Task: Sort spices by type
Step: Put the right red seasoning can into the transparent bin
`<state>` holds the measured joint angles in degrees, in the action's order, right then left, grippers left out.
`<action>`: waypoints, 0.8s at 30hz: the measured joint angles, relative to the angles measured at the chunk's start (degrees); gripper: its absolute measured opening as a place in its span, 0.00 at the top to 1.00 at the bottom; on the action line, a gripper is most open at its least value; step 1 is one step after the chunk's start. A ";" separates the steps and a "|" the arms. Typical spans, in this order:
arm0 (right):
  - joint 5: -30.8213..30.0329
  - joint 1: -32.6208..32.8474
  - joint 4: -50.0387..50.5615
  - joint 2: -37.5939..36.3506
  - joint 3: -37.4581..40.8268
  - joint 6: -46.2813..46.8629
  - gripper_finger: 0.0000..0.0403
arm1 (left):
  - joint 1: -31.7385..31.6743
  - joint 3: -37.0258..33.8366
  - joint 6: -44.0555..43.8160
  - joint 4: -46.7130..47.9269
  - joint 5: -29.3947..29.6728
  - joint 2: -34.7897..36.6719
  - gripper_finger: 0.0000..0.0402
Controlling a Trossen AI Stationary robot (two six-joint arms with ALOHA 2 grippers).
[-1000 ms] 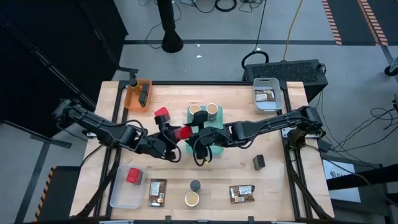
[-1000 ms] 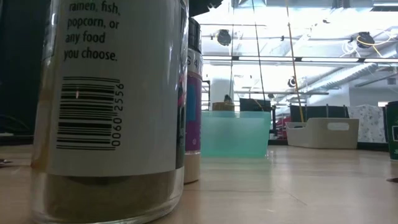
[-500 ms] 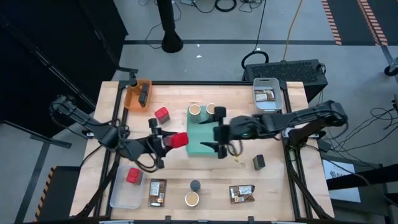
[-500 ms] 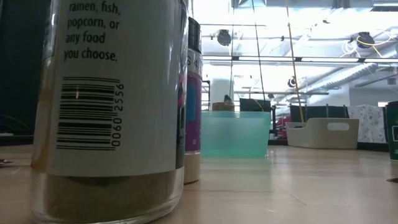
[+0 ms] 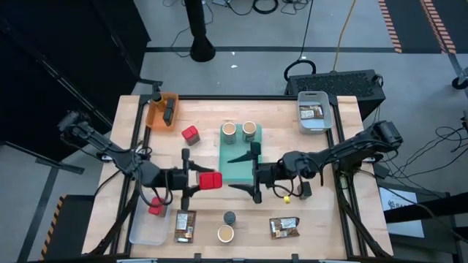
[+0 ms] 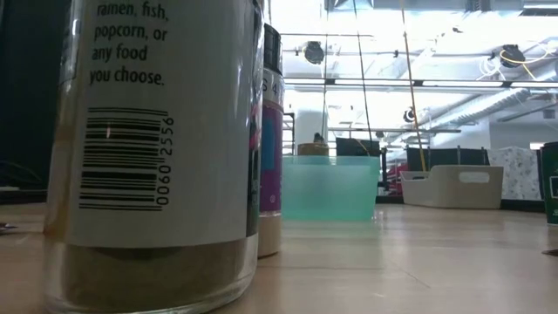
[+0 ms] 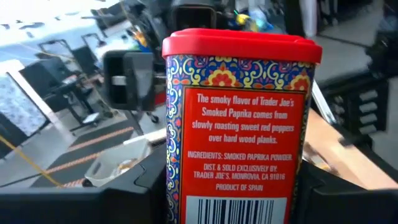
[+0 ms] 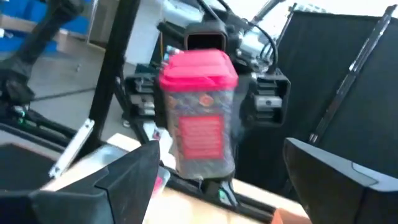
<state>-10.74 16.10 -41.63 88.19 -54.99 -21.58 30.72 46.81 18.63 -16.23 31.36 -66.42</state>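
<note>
The left gripper is level on the paprika tin's lower body, so the right gripper should hold the tin so that the left gripper can take its lid end (image 5: 210, 180).
A red-lidded paprika tin (image 5: 211, 180) hangs above the table near the teal tray's (image 5: 235, 169) left side, with my left gripper (image 5: 199, 180) shut on it. My right gripper (image 5: 234, 173) stands open over the tray, its fingers pointing at the tin from the right; the right wrist view shows the tin (image 8: 200, 118) ahead of them, apart. Two tan jars (image 5: 239, 130) stand in the tray's far end. Another red box (image 5: 191, 134) stands on the table and one (image 5: 156, 207) in the clear tray (image 5: 146, 230). My left gripper pinches the tin's lower body (image 7: 177, 202) between its two fingers, one on each side. The fingers lie level and point toward the table's right. The tin stands upright, its red lid (image 7: 242, 46) on top, lifted clear of the table.
An orange bin (image 5: 156, 115) is at the far left, a pale bin (image 5: 301, 117) with a brown packet at the far right. Near the front edge lie two brown packets (image 5: 185, 225) (image 5: 284, 227), a small dark jar (image 5: 229, 218) and a tan jar (image 5: 225, 234). A black jar (image 5: 305, 190) stands at the right.
My left gripper has carried the tin from beside the tray's far part toward the table's near edge and tipped from slanting down to level, still shut on it. My right gripper, open throughout, has drawn back toward the right edge and tipped up to level.
</note>
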 joint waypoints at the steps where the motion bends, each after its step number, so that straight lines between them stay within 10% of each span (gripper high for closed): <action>1: 0.01 0.07 0.31 0.01 -0.51 0.58 0.19 | -0.05 0.00 0.06 -0.74 0.15 0.05 0.52; 24: 5.03 -1.26 0.82 1.74 -2.07 3.74 0.19 | -5.68 -0.33 -1.68 -10.40 -4.08 -7.16 0.51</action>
<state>-5.71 14.84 -40.82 89.93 -57.06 -17.83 25.04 46.48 16.95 -26.63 27.28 -73.58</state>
